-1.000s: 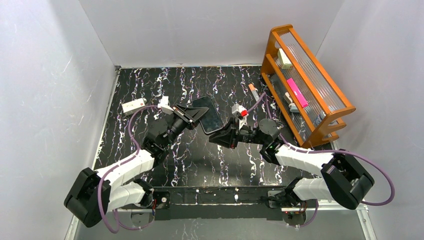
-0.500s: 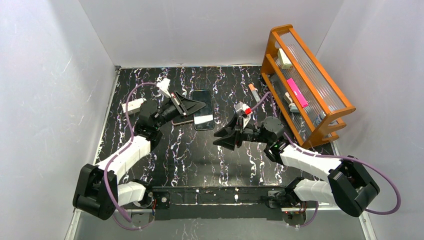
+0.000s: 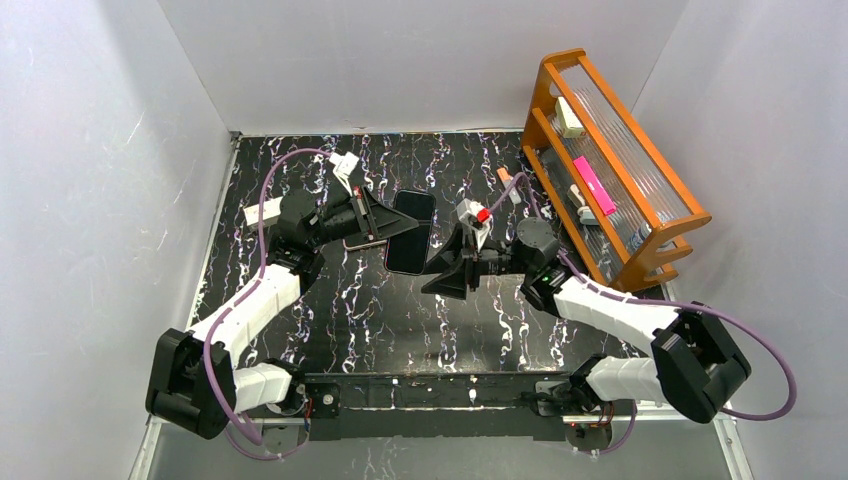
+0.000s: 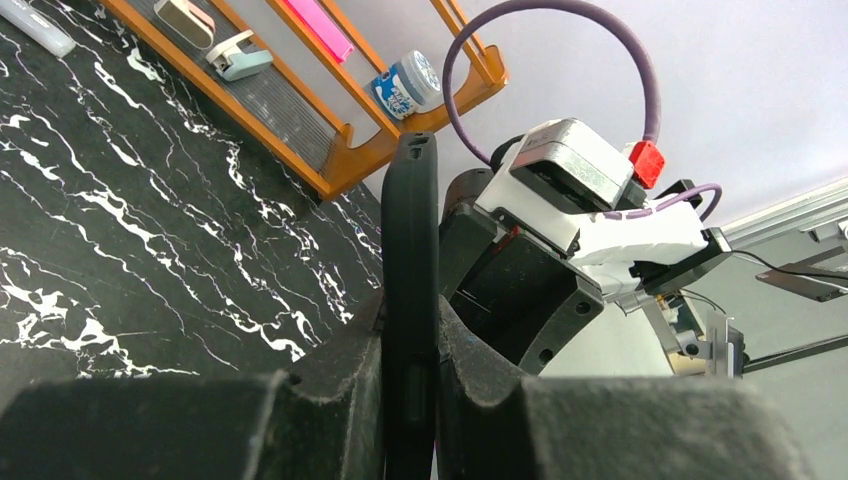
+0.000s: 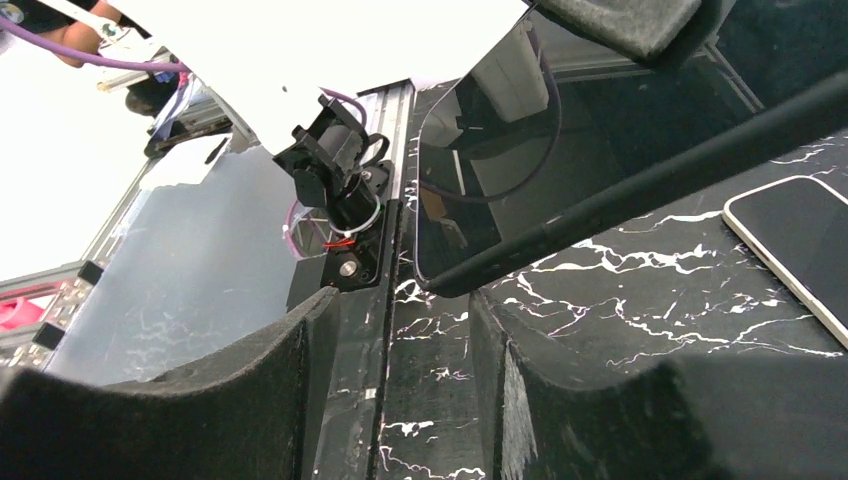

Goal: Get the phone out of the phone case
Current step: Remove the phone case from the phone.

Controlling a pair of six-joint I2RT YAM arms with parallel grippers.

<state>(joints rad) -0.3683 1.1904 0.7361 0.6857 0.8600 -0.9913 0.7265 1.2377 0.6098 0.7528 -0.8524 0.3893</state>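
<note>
Next, my right gripper reaches farther, pinches that corner (image 5: 450, 284) and peels it back, because the phone case's near corner wraps the phone just past its open fingers.
The black phone case with the phone in it (image 3: 410, 232) is held above the table by my left gripper (image 3: 393, 226), which is shut on its left long edge. In the left wrist view the case (image 4: 410, 250) stands edge-on between the closed fingers of that gripper (image 4: 410, 335). My right gripper (image 3: 447, 272) is open and sits just right of the case's near end, apart from it. In the right wrist view the glossy face (image 5: 480, 170) hangs just beyond the open gripper (image 5: 395, 310).
A second, light-rimmed phone (image 3: 362, 241) lies flat on the black marbled table (image 3: 400, 320) under my left gripper; it also shows in the right wrist view (image 5: 795, 240). An orange wooden rack (image 3: 610, 150) stands at the right. A white block (image 3: 268, 212) lies at the left.
My left gripper has turned almost in place with the case. My right gripper came off the case's near corner and is opening close to its near end.
</note>
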